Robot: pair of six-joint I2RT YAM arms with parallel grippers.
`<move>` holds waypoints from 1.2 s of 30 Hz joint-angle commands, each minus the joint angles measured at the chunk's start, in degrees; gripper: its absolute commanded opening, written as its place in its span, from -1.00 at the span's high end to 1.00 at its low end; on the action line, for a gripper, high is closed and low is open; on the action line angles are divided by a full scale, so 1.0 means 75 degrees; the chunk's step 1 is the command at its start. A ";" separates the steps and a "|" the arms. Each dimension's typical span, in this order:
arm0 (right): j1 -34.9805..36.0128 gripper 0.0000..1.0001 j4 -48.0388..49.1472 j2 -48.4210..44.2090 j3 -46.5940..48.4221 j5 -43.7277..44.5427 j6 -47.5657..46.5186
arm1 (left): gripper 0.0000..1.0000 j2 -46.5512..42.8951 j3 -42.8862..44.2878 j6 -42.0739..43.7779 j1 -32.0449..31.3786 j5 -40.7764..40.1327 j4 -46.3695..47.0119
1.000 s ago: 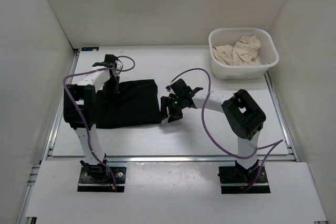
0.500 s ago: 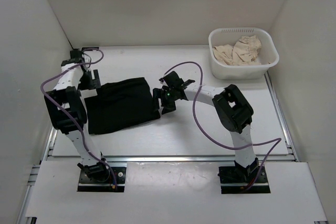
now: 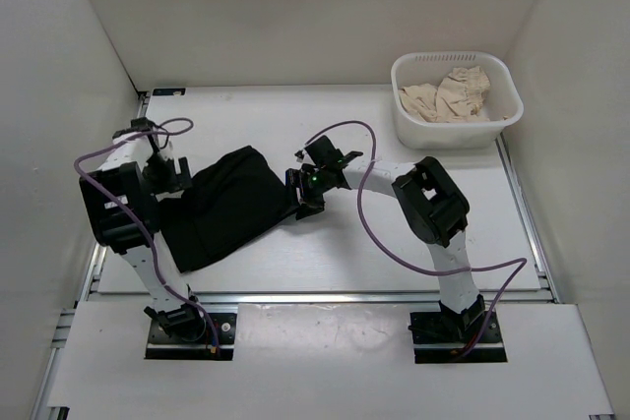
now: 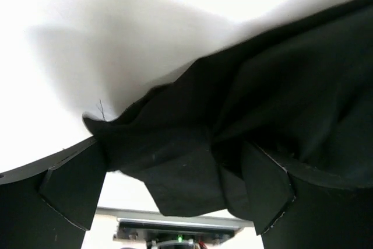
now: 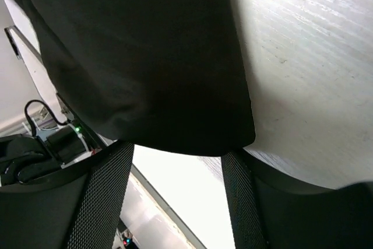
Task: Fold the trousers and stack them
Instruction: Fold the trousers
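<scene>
The black trousers are lying crooked on my left gripper's side, so next my right gripper pinches the trousers' corner at its fingertips (image 5: 243,137) and pulls the trousers toward the middle.
The black trousers (image 3: 221,209) lie as a folded, skewed bundle on the white table, left of centre. My left gripper (image 3: 167,172) is at their upper left edge. In the left wrist view its fingers (image 4: 70,186) stand wide apart, and a loose fold of the trousers (image 4: 175,167) hangs between them without being pinched. My right gripper (image 3: 300,189) is at the bundle's right edge. In the right wrist view the right gripper (image 5: 175,154) is open, and the rounded edge of the trousers (image 5: 145,74) reaches just to its fingertips.
A white basket (image 3: 413,130) holding a beige cloth (image 3: 451,95) stands at the back right. White walls close in the table on the left, back and right. A metal rail (image 3: 98,243) runs along the left table edge.
My left gripper let go of the trousers' upper left corner, opened wide and moved left and slightly nearer. The right gripper moved left against the bundle, which slid left and turned askew.
</scene>
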 commanded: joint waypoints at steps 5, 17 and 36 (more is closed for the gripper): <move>-0.0086 -0.39 -0.0738 -0.0382 -0.0191 0.0241 -0.0969 | -1.00 -0.0639 0.1927 -0.0001 0.0013 -0.0922 0.0187; -0.0367 -0.63 -0.1395 -0.0759 0.0556 0.0837 -0.1639 | -1.00 -0.0862 0.1951 -0.0001 0.0223 -0.1615 0.1009; -0.0449 0.36 -0.0083 0.1245 0.1589 -0.0099 -0.0327 | -1.00 -0.1179 -0.0545 -0.0001 0.1513 0.0704 0.0421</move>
